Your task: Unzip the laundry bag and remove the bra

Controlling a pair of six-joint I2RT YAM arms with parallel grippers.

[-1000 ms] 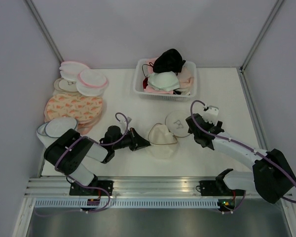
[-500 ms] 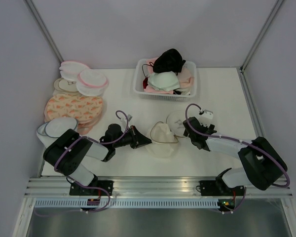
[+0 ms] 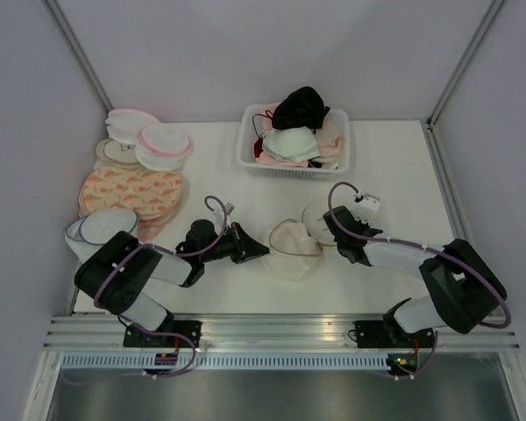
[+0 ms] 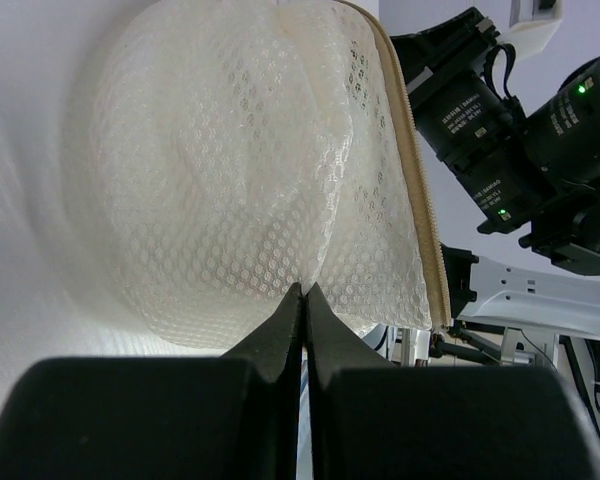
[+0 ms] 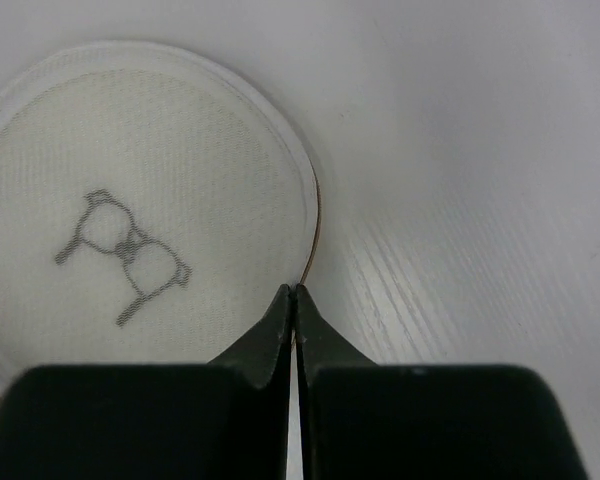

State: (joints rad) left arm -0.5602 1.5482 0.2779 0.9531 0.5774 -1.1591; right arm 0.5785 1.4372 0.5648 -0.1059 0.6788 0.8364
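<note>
My left gripper is holding only the pouch's mesh while the lid hangs open, so next I bring the lid over and grab it together with the pouch's tan rim (image 3: 280,224).
The laundry bag (image 3: 289,252) lies mid-table, a white mesh pouch whose cream lid (image 3: 315,216) with a black line drawing hangs open to the right. My left gripper (image 3: 261,253) is shut on a fold of the pouch's mesh (image 4: 230,170), beside the tan zip rim (image 4: 421,215). The right gripper (image 3: 330,229) is shut on the edge of the lid (image 5: 140,220), its fingertips pinching the thin tan rim. A black bra (image 3: 300,107) lies on top of the heap in the basket at the back. In the wrist views both grippers (image 4: 305,288) (image 5: 293,290) show no gap between their tips.
A white basket (image 3: 245,151) of pale bras stands at the back centre. At the left are pink-rimmed white discs (image 3: 162,145), an orange-patterned disc (image 3: 127,189) and a mesh tub with a dark rim (image 3: 101,228). Walls close in on three sides.
My right gripper swung left and down to the lid and shut on its rim. The left gripper has kept its hold on the mesh.
</note>
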